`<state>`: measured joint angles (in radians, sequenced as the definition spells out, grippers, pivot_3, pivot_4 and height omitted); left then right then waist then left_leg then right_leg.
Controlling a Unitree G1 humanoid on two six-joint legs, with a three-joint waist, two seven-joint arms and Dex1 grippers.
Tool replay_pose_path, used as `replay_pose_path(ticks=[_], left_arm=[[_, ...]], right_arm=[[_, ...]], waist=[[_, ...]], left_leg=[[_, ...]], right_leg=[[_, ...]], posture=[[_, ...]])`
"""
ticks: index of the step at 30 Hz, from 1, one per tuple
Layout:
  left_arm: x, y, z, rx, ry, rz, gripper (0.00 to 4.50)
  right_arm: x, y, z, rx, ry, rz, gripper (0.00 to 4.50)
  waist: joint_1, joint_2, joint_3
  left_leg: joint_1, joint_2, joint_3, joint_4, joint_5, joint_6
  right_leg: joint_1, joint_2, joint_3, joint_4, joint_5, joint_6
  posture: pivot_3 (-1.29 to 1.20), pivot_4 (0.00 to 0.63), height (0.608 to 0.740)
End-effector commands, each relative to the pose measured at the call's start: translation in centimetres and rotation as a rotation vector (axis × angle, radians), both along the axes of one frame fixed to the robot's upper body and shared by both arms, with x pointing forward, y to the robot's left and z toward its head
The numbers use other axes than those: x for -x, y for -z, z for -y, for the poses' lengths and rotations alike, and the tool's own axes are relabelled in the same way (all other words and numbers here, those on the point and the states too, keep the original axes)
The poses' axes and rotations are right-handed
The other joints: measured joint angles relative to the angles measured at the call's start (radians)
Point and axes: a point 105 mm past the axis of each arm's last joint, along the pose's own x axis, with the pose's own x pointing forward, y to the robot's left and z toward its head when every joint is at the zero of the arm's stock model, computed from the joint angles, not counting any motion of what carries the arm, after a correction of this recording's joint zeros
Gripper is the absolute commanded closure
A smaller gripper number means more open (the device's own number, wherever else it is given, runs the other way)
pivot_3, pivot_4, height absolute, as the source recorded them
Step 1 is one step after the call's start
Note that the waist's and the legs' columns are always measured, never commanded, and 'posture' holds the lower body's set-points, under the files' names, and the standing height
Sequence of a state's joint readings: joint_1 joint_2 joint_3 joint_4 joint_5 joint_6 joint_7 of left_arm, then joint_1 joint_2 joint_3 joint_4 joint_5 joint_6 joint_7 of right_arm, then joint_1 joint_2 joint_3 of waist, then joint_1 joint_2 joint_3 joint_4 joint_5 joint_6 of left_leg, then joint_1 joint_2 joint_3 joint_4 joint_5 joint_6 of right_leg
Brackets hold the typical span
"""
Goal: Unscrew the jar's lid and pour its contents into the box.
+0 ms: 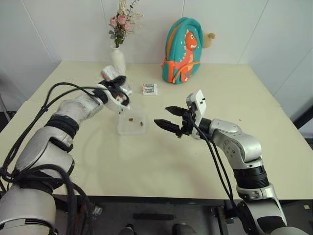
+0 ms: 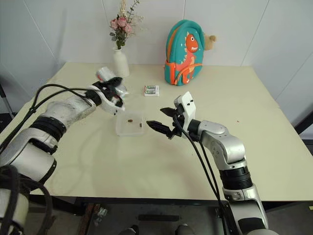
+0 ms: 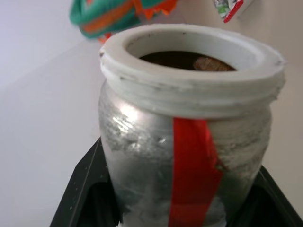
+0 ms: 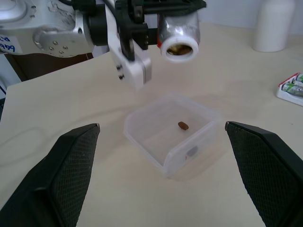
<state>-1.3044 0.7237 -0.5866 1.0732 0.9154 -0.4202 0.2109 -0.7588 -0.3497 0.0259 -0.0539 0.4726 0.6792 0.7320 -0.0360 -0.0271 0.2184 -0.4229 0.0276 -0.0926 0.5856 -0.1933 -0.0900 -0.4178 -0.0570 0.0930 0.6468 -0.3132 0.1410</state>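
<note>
My left gripper needs to let go of the jar on the bare table (image 1: 87, 125), beside the box and across from where my right gripper is.
My left gripper (image 1: 116, 87) is shut on the jar (image 1: 109, 74), a silver jar with a red mark (image 3: 191, 161). It holds the jar in the air, tipped on its side, just beyond the far left corner of the box (image 1: 123, 128). The jar's mouth is open and a brown pellet (image 4: 176, 48) lies inside. The lid is out of view. The clear square box rests on the table with two brown pellets (image 1: 130, 119) inside. To the right of the box my right gripper (image 1: 162, 116) hovers open and empty, its fingers pointing at the box.
At the back of the cream table (image 1: 205, 156) stand a white vase of flowers (image 1: 117, 58) and a teal dinosaur backpack (image 1: 183, 44). A small green-and-white packet (image 1: 150, 88) lies behind the box.
</note>
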Motion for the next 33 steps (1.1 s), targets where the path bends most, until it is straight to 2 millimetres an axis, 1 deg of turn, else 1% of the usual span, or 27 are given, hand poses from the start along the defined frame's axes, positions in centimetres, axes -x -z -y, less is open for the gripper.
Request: replay_pose_path(ticks=[1,2,3,4,5,7,8,10,12,13,14,17,20,21,25,27,29,33], left_arm=[[0.4,-0.9,-3.1,0.533,-0.028,-0.159,2.52],[0.3,-1.2,-4.8,0.859,-0.048,-0.209,2.52],[0.3,-0.9,-5.7,1.083,-0.038,-0.263,2.52],[0.5,0.0,-7.4,1.321,-0.049,-0.324,2.52],[0.8,0.3,-8.9,1.473,-0.052,-0.318,2.52],[1.3,1.2,-11.3,1.666,-0.085,-0.274,2.52],[1.6,2.1,-12.7,1.770,-0.123,-0.246,2.52],[1.9,3.4,-13.8,1.882,-0.165,-0.228,2.52],[2.5,4.8,-15.0,2.008,-0.140,-0.185,2.52],[2.7,5.4,-15.3,2.044,-0.134,-0.176,2.52],[2.8,6.3,-15.3,2.013,-0.153,-0.189,2.52],[2.9,6.9,-14.4,1.940,-0.071,-0.212,2.52],[2.9,8.6,-13.9,1.900,-0.102,-0.239,2.52],[2.8,8.8,-13.5,1.965,-0.062,-0.259,2.52],[2.7,9.3,-12.3,1.886,-0.035,-0.339,2.52],[2.8,9.6,-12.5,1.901,-0.038,-0.343,2.52],[3.1,9.8,-13.0,1.946,-0.033,-0.336,1.80],[3.3,10.3,-13.1,1.924,-0.054,-0.356,0.65]], right_arm=[[0.9,-1.0,0.2,0.007,-0.019,0.061,0.03],[1.0,-0.9,0.3,0.016,-0.021,0.066,0.03],[1.1,-0.9,0.4,0.022,-0.022,0.069,0.03],[1.1,-0.9,0.5,0.031,-0.020,0.078,0.03],[1.1,-0.9,0.6,0.045,-0.019,0.089,0.03],[1.0,-0.8,0.8,0.083,-0.015,0.118,0.03],[0.9,-0.7,0.9,0.109,-0.015,0.133,0.03],[0.9,-0.5,1.1,0.136,-0.017,0.148,0.03],[0.9,-0.1,1.2,0.170,-0.032,0.180,0.03],[0.9,0.0,1.2,0.180,-0.040,0.192,0.03],[0.9,0.2,1.3,0.187,-0.039,0.196,0.03],[0.5,0.7,1.6,0.203,-0.026,0.202,0.03],[0.5,0.8,1.7,0.201,-0.026,0.203,0.03],[0.5,0.7,1.7,0.197,-0.027,0.204,0.03],[0.7,0.6,1.6,0.194,-0.028,0.206,0.03],[0.8,0.6,1.5,0.190,-0.029,0.205,0.03],[0.8,0.6,1.4,0.183,-0.030,0.202,0.00],[0.9,0.6,1.2,0.176,-0.035,0.199,0.00]], waist=[[0.000,0.000,0.000],[0.002,0.000,0.000],[0.003,0.000,0.000],[0.003,0.000,0.000],[0.000,0.000,0.000],[-0.009,0.000,0.000],[-0.013,0.000,0.000],[-0.020,0.000,0.000],[-0.022,0.000,0.000],[-0.022,-0.001,0.000],[-0.022,-0.001,0.000],[-0.019,-0.001,0.000],[-0.016,-0.001,0.000],[-0.016,-0.001,0.000],[-0.016,-0.001,0.000],[-0.018,-0.001,0.000],[-0.023,-0.001,0.000],[-0.023,-0.001,0.000]], left_leg=[[0.000,0.000,0.000,0.000,0.000,0.000],[0.000,0.000,0.000,0.001,0.000,0.000],[0.000,0.000,0.000,0.001,0.000,0.000],[-0.001,0.000,-0.001,0.002,0.000,0.000],[-0.001,0.000,-0.001,0.004,0.000,0.000],[-0.001,0.000,-0.001,0.005,0.000,0.000],[0.000,0.000,-0.001,0.005,0.000,0.000],[0.002,0.000,-0.002,0.006,0.000,0.000],[0.002,0.000,-0.003,0.008,0.000,0.001],[0.002,0.000,-0.003,0.009,0.000,0.001],[0.003,0.000,-0.003,0.009,0.000,0.001],[0.003,0.000,-0.003,0.010,0.001,0.000],[0.003,0.000,-0.003,0.010,0.002,-0.001],[0.003,0.000,-0.003,0.011,0.003,-0.001],[0.003,0.000,-0.003,0.011,0.003,-0.001],[0.003,0.000,-0.003,0.011,0.003,-0.001],[0.003,0.000,-0.003,0.010,0.003,-0.001],[0.004,0.000,-0.003,0.010,0.003,-0.001]], right_leg=[[0.000,0.000,0.000,0.000,0.000,0.000],[0.000,0.000,0.000,0.001,0.000,0.000],[0.000,0.000,0.000,0.001,0.000,-0.001],[0.000,0.000,-0.001,0.001,0.000,-0.001],[0.000,0.000,-0.001,0.002,0.000,-0.001],[0.001,0.000,-0.001,0.002,0.000,0.000],[0.002,0.000,-0.001,0.003,0.000,0.000],[0.003,0.000,-0.001,0.004,0.000,0.000],[0.003,0.000,-0.001,0.007,0.000,0.000],[0.003,0.000,-0.001,0.008,0.000,0.000],[0.003,0.000,-0.001,0.009,0.000,0.000],[0.004,0.000,-0.001,0.010,0.001,-0.001],[0.004,0.000,-0.001,0.010,0.002,-0.001],[0.004,0.000,-0.001,0.010,0.003,-0.001],[0.004,0.000,-0.001,0.010,0.003,-0.001],[0.004,0.000,-0.001,0.010,0.003,-0.001],[0.004,0.000,-0.001,0.010,0.003,-0.001],[0.004,0.000,-0.001,0.010,0.003,-0.001]], posture=[[0.00,0.150,0.740],[0.00,0.150,0.740],[0.00,0.150,0.740],[0.00,0.150,0.740],[0.00,0.150,0.740],[0.00,0.150,0.740],[0.00,0.150,0.740],[0.00,0.150,0.740],[0.00,0.150,0.740],[0.00,0.150,0.740],[0.00,0.150,0.740],[0.00,0.150,0.740],[0.00,0.150,0.740],[0.00,0.150,0.740],[0.00,0.150,0.740],[0.00,0.150,0.740],[0.00,0.150,0.740],[0.00,0.150,0.740]])
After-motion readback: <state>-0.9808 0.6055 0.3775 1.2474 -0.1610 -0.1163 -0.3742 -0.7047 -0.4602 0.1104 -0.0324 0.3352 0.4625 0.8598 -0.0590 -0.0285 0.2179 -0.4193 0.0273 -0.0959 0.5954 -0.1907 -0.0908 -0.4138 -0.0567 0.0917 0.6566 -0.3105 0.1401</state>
